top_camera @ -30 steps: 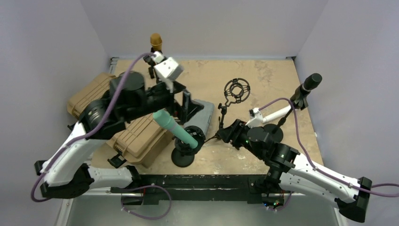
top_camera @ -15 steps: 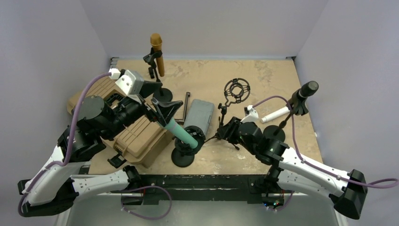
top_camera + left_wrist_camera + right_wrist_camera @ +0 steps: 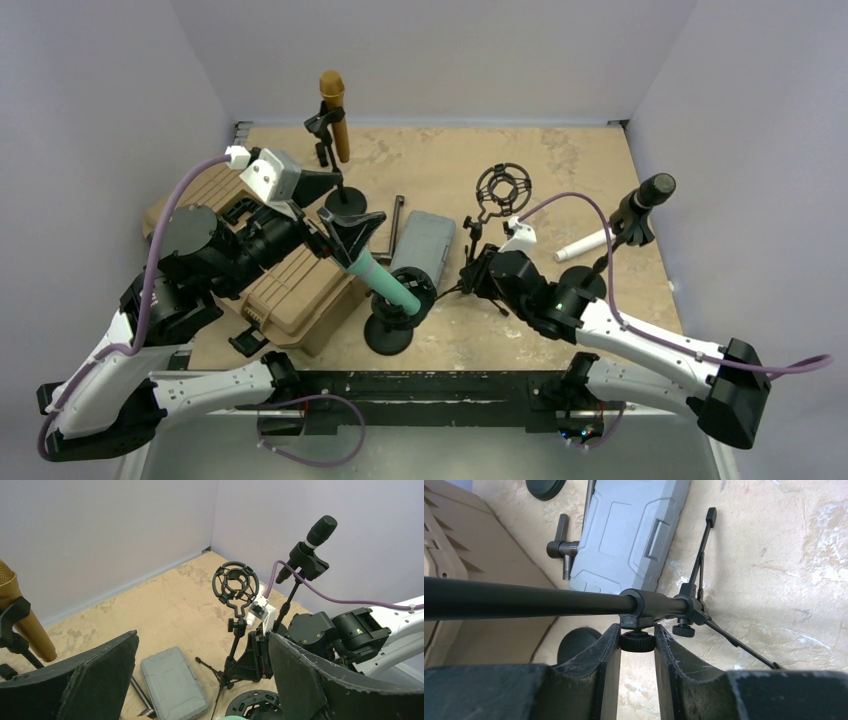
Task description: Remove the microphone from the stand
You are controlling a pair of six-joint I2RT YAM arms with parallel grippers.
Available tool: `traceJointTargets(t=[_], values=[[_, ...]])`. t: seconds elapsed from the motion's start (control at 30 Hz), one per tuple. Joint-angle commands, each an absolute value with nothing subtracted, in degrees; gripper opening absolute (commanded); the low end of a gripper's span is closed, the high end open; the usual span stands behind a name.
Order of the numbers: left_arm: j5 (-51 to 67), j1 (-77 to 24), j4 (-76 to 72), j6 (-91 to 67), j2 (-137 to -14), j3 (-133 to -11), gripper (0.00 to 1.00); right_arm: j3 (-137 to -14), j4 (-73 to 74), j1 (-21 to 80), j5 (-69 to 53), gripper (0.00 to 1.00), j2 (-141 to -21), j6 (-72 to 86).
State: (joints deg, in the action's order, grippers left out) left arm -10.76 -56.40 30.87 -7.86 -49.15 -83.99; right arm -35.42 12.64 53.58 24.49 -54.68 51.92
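I am holding the tripod stand by its small knob near the teal microphone with my right gripper, so next I grip beneath the shock mount [image 3: 476,227] and move the tripod clear.
A teal microphone [image 3: 388,284] leans up to the left in the clip of a black stand with a round base [image 3: 392,337] at the near middle. My left gripper [image 3: 348,232] is wide open above the microphone's upper end. In the left wrist view [image 3: 202,635] only the teal tip [image 3: 235,718] shows at the bottom edge between the spread fingers. My right gripper [image 3: 470,272] is shut on the small knob [image 3: 637,641] under the pole of the black tripod stand [image 3: 549,601] that carries an empty shock mount [image 3: 503,192].
A grey case [image 3: 423,245] lies behind the teal microphone's stand, and tan cases [image 3: 290,285] lie to the left. A gold microphone [image 3: 333,110] stands at the back. A black microphone [image 3: 655,190] stands at the right with a white one [image 3: 583,245] lying beside it.
My left arm shifted a little to the left and turned, bringing its open gripper over the teal microphone's top. My right gripper moved left onto the tripod stand's knob.
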Motion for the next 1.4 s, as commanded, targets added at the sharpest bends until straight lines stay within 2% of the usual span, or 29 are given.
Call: traceJointTargets(t=[0.0, 0.07, 0.2, 0.43, 0.57, 0.6, 0.8, 0.93, 1.03, 1.13, 1.37], values=[[-11.42, -56.60, 28.32, -6.79, -48.77, -83.97, 1.00, -38.63, 14.85, 53.35, 28.61, 0.24, -56.56, 48.15], [-11.43, -56.65, 28.39, -6.77, -48.80, -84.01, 1.00, -39.10, 15.07, 53.31, 28.69, 0.23, -56.69, 47.06], [-11.36, -56.66, 28.45, -6.82, -48.78, -83.83, 1.00, -43.41, 23.06, 54.28, 33.20, 0.00, -59.72, 45.84], [-11.41, -56.60, 28.44, -6.68, -49.21, -83.74, 1.00, -52.48, 44.54, 62.47, 51.84, 0.00, -72.15, 52.42], [-11.26, -56.60, 28.46, -6.85, -49.61, -83.68, 1.00, -54.24, 42.77, 64.00, 51.67, 0.00, -74.13, 50.89], [-11.25, -56.60, 28.40, -6.85, -49.65, -83.67, 1.00, -53.52, 39.99, 64.06, 50.06, 0.04, -73.21, 49.00], [-11.43, -56.60, 28.29, -6.92, -49.92, -83.45, 1.00, -48.05, 26.76, 63.99, 38.07, 0.43, -65.11, 43.01], [-11.01, -56.66, 28.38, -7.01, -50.09, -83.50, 1.00, -43.92, 20.63, 63.78, 31.98, 0.60, -57.65, 45.75], [-10.83, -56.60, 28.35, -7.19, -50.32, -83.46, 1.00, -40.07, 17.37, 62.52, 29.51, 0.62, -52.82, 52.59], [-10.45, -56.61, 28.31, -7.37, -50.67, -83.49, 1.00, -36.67, 14.92, 59.62, 28.37, 0.60, -49.54, 59.39], [-10.55, -56.63, 28.47, -7.38, -51.23, -83.47, 1.00, -35.93, 14.44, 54.72, 29.10, 0.53, -47.95, 58.77]])
